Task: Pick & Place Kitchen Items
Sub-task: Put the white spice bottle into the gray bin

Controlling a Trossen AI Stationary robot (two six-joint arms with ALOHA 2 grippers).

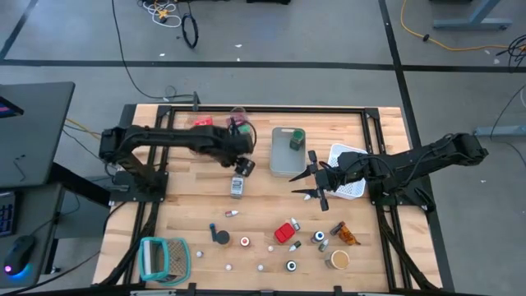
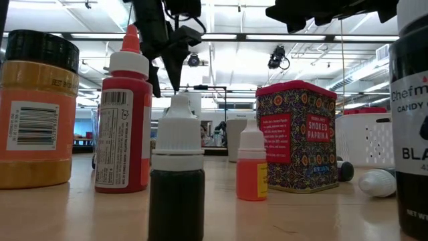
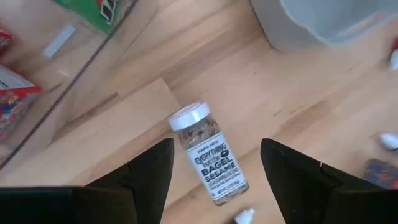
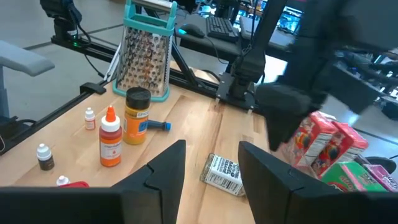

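Note:
Next, my left gripper will close on the labelled body [image 1: 237, 188] [image 3: 216, 164] of the sesame bagel seasoning jar lying below it.
A sesame bagel seasoning jar [image 3: 211, 158] with a white cap lies on its side on the wooden table [image 1: 197, 205]; it also shows as the jar [image 1: 237, 187] in the high view. My left gripper [image 1: 243, 168] hangs above it, pointing steeply down. It is open, with a finger on either side of the jar and clear of it. My right gripper [image 1: 302, 187] is held above the table right of centre. It points about level toward the left and is open, with nothing between its fingers [image 4: 163, 171].
A clear bin [image 1: 215, 123] with red and green packets stands at the far edge. Beside it are a grey bin [image 1: 285, 156] and a white perforated bin [image 1: 352, 158]. Small bottles, jars and a red paprika tin [image 1: 285, 233] are scattered near the front edge. A teal grater [image 1: 164, 258] stands at the front left.

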